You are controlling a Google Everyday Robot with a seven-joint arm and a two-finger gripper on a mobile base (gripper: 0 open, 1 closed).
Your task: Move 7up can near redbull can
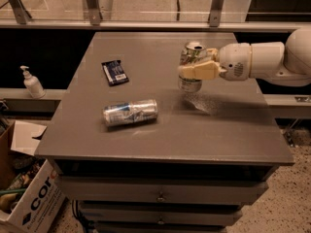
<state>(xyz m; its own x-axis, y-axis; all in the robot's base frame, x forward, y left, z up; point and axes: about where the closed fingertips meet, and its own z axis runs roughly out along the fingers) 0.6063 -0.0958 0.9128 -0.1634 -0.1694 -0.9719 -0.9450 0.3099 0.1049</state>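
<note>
Next, I put the 7up can down upright on the grey table [171, 122], beside the redbull can's end nearest my gripper.
The 7up can [192, 51] is upright, pale green-white with a silver top, held a little above the grey table [228, 130] right of centre; its shadow lies on the table below it. My gripper [190, 70] reaches in from the right and is shut on the 7up can around its middle. The redbull can [129, 112], slim silver and blue, lies on its side near the table's front left, well apart from the held can.
A flat dark blue packet [115, 72] lies on the table's left side. A white pump bottle [31, 82] stands on a ledge at the left. A cardboard box [29, 198] sits on the floor at lower left. Drawers run below the tabletop.
</note>
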